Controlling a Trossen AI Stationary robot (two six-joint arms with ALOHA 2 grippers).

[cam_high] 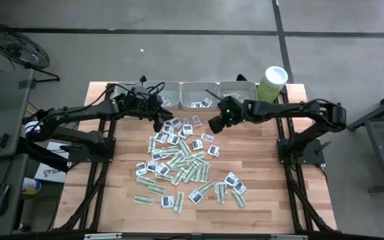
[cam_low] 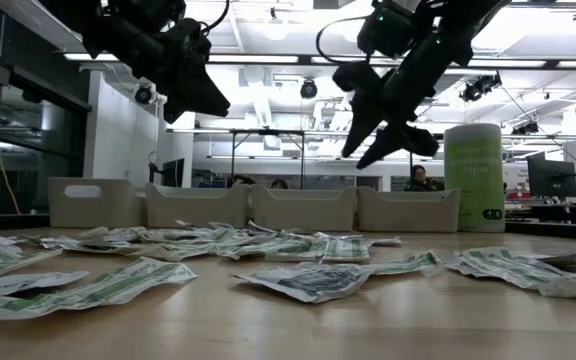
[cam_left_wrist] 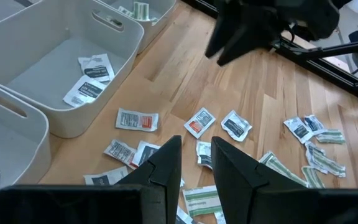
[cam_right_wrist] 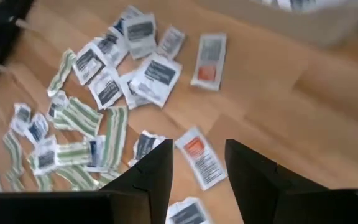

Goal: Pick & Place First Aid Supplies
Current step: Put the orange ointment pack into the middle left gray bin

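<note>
My right gripper will close on the black-printed end (cam_high: 211, 139) (cam_right_wrist: 211, 175) of the white sachet with a red mark, the sachet that lies farther from the grey trays.
The first aid supplies (cam_high: 182, 160) lie scattered flat over the middle of the wooden table: narrow green-white strips and squarish white sachets (cam_right_wrist: 154, 74). Both grippers hang above the pile's far edge, clear of it. My left gripper (cam_high: 160, 121) is open with nothing between its fingers (cam_left_wrist: 196, 163); loose sachets (cam_left_wrist: 137, 119) lie below it. My right gripper (cam_high: 215, 124) is open too (cam_right_wrist: 197, 163), slanting down over a white sachet with a red mark (cam_right_wrist: 199, 160) that rests on the table. In the low view both grippers (cam_low: 203, 100) (cam_low: 383, 135) show well above the sachets.
Several grey trays (cam_high: 199, 95) stand in a row along the far edge; one near my left gripper holds two sachets (cam_left_wrist: 89, 81). A tall pale green tub with a white lid (cam_high: 272, 83) stands at the far right. Bare wood lies along the table's near edge.
</note>
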